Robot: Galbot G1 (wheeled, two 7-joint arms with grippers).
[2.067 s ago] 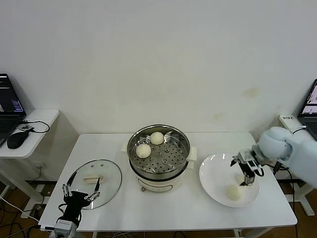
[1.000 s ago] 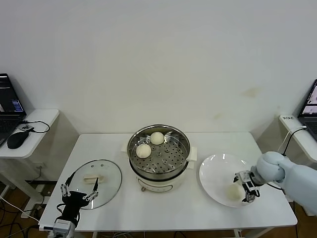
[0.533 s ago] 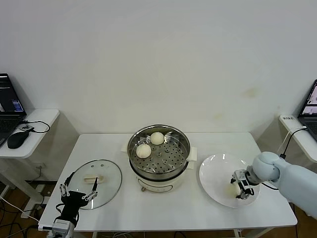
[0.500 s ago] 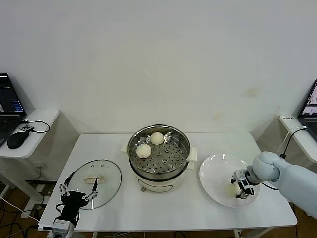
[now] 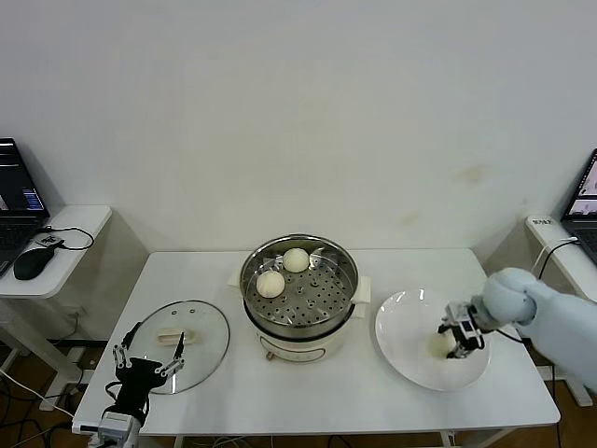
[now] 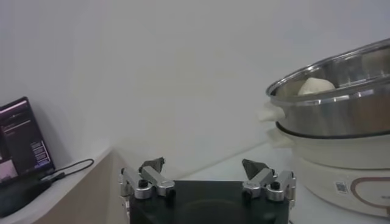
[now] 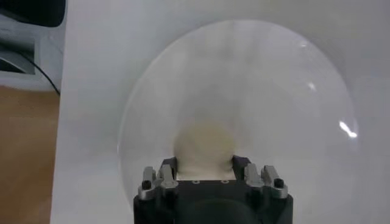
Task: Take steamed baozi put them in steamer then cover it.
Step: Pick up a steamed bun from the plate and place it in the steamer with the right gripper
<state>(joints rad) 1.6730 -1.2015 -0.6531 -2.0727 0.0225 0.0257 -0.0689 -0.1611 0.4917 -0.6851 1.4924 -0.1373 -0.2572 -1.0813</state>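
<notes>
Next, my right gripper lets go of the baozi on the steamer's bare bottom near its front rim (image 5: 299, 306).
Two steamed baozi (image 5: 296, 259) (image 5: 270, 283) lie in the shiny steamer (image 5: 322, 297) at the table's middle; one of them shows over the steamer's rim (image 6: 341, 103) in the left wrist view. A third baozi (image 5: 439, 346) (image 7: 204, 145) is just above the white plate (image 5: 406, 327) (image 7: 274, 91) at the right. My right gripper (image 5: 457, 342) (image 7: 204, 163) is lifting it off the plate, its fingers pressed against both sides of the baozi. The glass cover (image 5: 207, 327) lies flat at the left front. Just in front of it, my left gripper (image 5: 147, 362) (image 6: 204, 165) rests open, holding nothing.
A side table at the left carries a laptop (image 5: 19, 196) and a mouse (image 5: 33, 263). Another laptop (image 5: 583, 191) stands beyond the table's right edge. The steamer sits on a white electric pot base (image 5: 298, 343).
My right gripper came down over the baozi on the plate and closed its fingers on it. The left arm has stayed where it was.
</notes>
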